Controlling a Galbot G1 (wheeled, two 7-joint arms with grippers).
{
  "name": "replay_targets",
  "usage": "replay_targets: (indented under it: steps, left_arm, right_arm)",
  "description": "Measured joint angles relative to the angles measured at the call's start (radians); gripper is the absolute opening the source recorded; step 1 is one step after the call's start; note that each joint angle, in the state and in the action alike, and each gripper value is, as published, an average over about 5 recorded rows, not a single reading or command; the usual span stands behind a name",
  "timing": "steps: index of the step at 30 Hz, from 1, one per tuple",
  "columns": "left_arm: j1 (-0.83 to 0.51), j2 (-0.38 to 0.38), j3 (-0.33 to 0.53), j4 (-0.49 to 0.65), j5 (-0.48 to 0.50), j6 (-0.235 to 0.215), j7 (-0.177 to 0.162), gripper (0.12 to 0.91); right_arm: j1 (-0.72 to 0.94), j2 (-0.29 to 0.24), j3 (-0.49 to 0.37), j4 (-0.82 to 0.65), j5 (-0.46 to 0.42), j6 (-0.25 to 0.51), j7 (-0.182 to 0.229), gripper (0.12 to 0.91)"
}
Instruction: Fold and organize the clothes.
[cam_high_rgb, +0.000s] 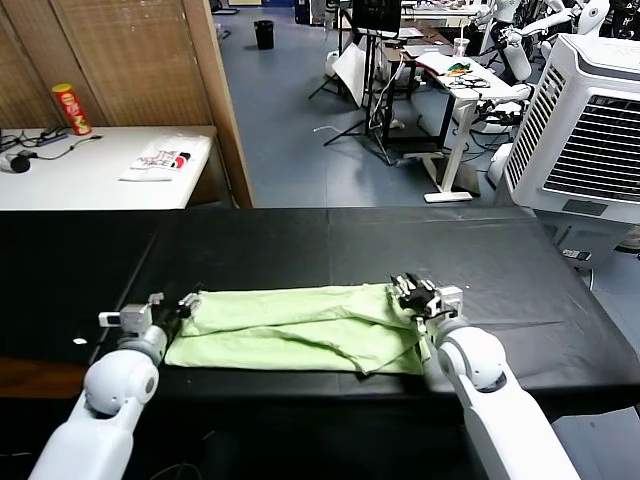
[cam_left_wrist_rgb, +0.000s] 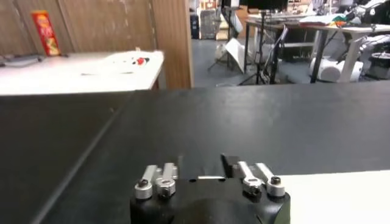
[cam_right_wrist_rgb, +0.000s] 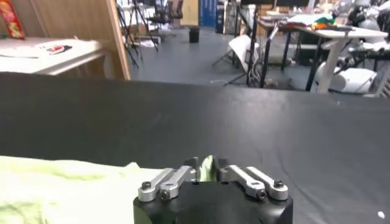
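The short end (cam_high_rgb: 174, 347) of the pale green shirt opposite my right gripper, toward the shirt's near corner, should be gripped next by my left gripper.
The clothes (cam_high_rgb: 300, 328), one pale green shirt, lie as a long folded band across the near side of the black table (cam_high_rgb: 400, 240). At the band's left end my left gripper (cam_high_rgb: 186, 303) stands open. In the left wrist view the left gripper (cam_left_wrist_rgb: 204, 167) has nothing between its fingers, and pale cloth (cam_left_wrist_rgb: 335, 195) shows beside it. My right gripper (cam_high_rgb: 414, 293) sits at the band's right end. In the right wrist view the right gripper (cam_right_wrist_rgb: 207, 168) has its fingers close on an upright fold of the green cloth (cam_right_wrist_rgb: 61, 189).
A white side table (cam_high_rgb: 60, 180) at the back left holds a red can (cam_high_rgb: 72, 108) and a white printed packet (cam_high_rgb: 160, 158). A wooden partition (cam_high_rgb: 215, 90) rises behind. A white cooler unit (cam_high_rgb: 590, 130) stands at the right.
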Motion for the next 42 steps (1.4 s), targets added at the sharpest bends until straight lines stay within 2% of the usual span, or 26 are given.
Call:
replay_targets:
  steps: [4, 11, 23, 26, 31, 35, 38, 42]
  left_arm:
    - [0.047, -0.022, -0.027, -0.042, -0.033, 0.004, -0.006, 0.795]
    - [0.158, -0.093, -0.039, -0.119, -0.020, -0.004, -0.006, 0.798]
    - [0.201, -0.145, -0.050, -0.105, -0.007, -0.021, -0.009, 0.776]
    - [0.208, -0.155, -0.050, -0.096, 0.003, -0.026, -0.011, 0.667]
    - [0.217, -0.167, -0.055, -0.089, -0.008, -0.030, -0.009, 0.383]
    - [0.218, -0.168, -0.067, -0.093, -0.033, -0.022, -0.003, 0.192]
    - [0.212, -0.158, -0.083, -0.088, -0.010, -0.022, 0.008, 0.162]
    - [0.206, -0.119, -0.110, -0.065, 0.089, -0.059, 0.037, 0.168]
  right_arm:
    - [-0.053, -0.027, 0.028, 0.075, 0.024, -0.001, -0.002, 0.781]
    - [-0.129, -0.056, 0.080, 0.168, 0.054, -0.002, -0.004, 0.798]
    - [-0.161, -0.066, 0.107, 0.215, 0.062, -0.003, -0.019, 0.798]
    - [-0.165, -0.068, 0.109, 0.220, 0.060, -0.003, -0.037, 0.798]
    - [-0.167, -0.069, 0.110, 0.224, 0.058, -0.003, -0.045, 0.798]
    - [-0.168, -0.067, 0.114, 0.225, 0.057, -0.003, -0.045, 0.798]
    - [-0.172, -0.063, 0.122, 0.228, 0.056, -0.003, -0.044, 0.798]
    - [-0.181, -0.060, 0.138, 0.233, 0.056, -0.003, -0.042, 0.798]
